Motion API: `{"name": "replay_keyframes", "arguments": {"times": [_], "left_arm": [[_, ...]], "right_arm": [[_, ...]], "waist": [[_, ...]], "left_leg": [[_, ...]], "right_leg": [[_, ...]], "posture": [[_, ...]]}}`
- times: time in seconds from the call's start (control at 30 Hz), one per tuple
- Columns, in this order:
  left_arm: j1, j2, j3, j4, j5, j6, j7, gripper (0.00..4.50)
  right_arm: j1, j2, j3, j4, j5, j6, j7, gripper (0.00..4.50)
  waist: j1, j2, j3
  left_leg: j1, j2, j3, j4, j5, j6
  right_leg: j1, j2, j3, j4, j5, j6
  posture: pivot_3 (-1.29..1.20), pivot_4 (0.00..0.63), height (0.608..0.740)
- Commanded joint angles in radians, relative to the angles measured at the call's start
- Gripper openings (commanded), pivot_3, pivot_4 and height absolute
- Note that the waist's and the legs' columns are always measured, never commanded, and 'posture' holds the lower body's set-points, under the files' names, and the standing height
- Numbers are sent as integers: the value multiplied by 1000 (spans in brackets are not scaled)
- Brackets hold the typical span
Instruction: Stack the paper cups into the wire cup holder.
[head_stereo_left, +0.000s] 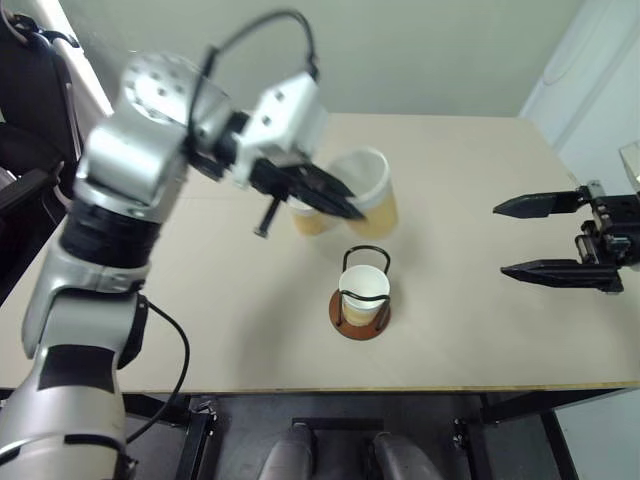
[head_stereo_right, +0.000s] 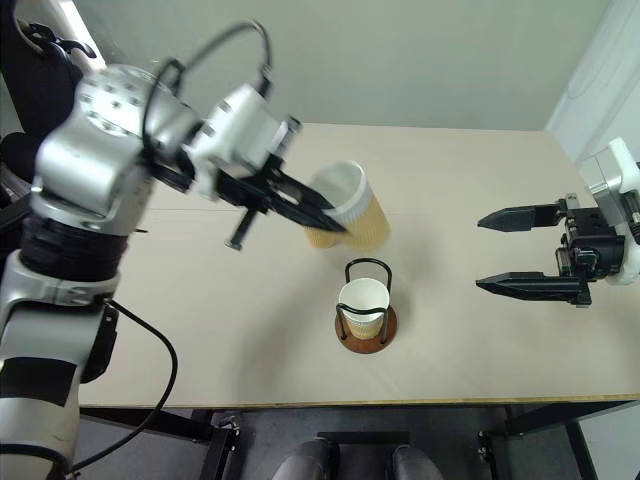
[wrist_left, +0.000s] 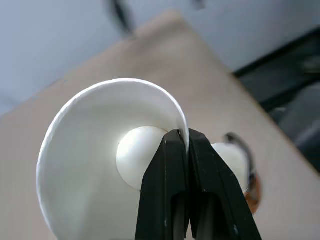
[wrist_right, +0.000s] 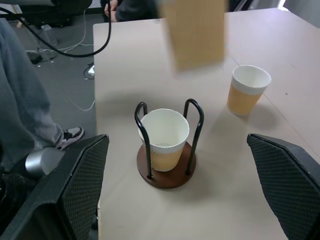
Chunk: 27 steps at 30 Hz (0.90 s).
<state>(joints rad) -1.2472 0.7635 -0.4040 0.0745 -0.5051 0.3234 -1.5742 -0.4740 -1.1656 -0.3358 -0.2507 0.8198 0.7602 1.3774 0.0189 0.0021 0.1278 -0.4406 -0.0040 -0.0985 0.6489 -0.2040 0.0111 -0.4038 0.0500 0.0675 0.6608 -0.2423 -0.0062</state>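
Observation:
The left gripper should release the tan paper cup inside the cup sitting (head_stereo_left: 367, 285) (wrist_left: 233, 162) between the black loops of the wire holder.
My left gripper (head_stereo_left: 345, 205) is shut on the white rim of a tan ribbed paper cup (head_stereo_left: 372, 192), which hangs tilted in the air above the table, back from the holder. In the left wrist view its two black fingers (wrist_left: 170, 165) pinch the rim, one inside the cup (wrist_left: 95, 165). A second cup (wrist_right: 248, 90) stands upright on the table behind the held one. A third cup (head_stereo_left: 363, 288) sits inside the wire cup holder (head_stereo_left: 360, 325), between its black loops. My right gripper (head_stereo_left: 555, 238) hovers open to the right of the holder, holding nothing.
The beige table (head_stereo_left: 480, 340) has bare surface around the holder, and its front edge lies close below. A person's leg and shoe (wrist_right: 30, 110) are beside the table, near cables on the floor.

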Motion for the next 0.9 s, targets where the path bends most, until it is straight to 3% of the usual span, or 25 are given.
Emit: {"name": "replay_keyframes", "arguments": {"times": [0.03, 0.33, 0.83, 0.9], "left_arm": [[-28, 33, -57, -29, -58, -69, -40, 8], [-32, 37, -212, 60, 28, -269, -40, 8], [31, 6, -190, -26, 91, -251, -40, 8], [28, -10, -191, -2, 125, -263, -40, 412]], "right_arm": [[15, -32, -67, -37, 13, 0, -17, 4500], [66, -33, -104, -75, 32, 18, -56, 4500], [121, -43, -157, -119, 59, 35, -76, 4500], [117, -43, -151, -116, 59, 33, -78, 4500]], "waist": [[0, 0, 0], [0, 0, 0], [1, 1, 0], [1, 1, 0]], "left_leg": [[0, 0, 0, 0, 0, 0], [1, 0, 0, 4, 0, 1], [-4, -1, 1, 17, -5, 8], [-4, -1, 1, 17, -5, 8]], "right_leg": [[0, 0, 0, 0, 0, 0], [3, 0, 1, 0, 0, 3], [3, 0, 2, 0, 2, 8], [3, 0, 2, 0, 2, 8]], "posture": [[0, 150, 740], [0, 150, 740], [0, 150, 740], [0, 150, 740]]}}
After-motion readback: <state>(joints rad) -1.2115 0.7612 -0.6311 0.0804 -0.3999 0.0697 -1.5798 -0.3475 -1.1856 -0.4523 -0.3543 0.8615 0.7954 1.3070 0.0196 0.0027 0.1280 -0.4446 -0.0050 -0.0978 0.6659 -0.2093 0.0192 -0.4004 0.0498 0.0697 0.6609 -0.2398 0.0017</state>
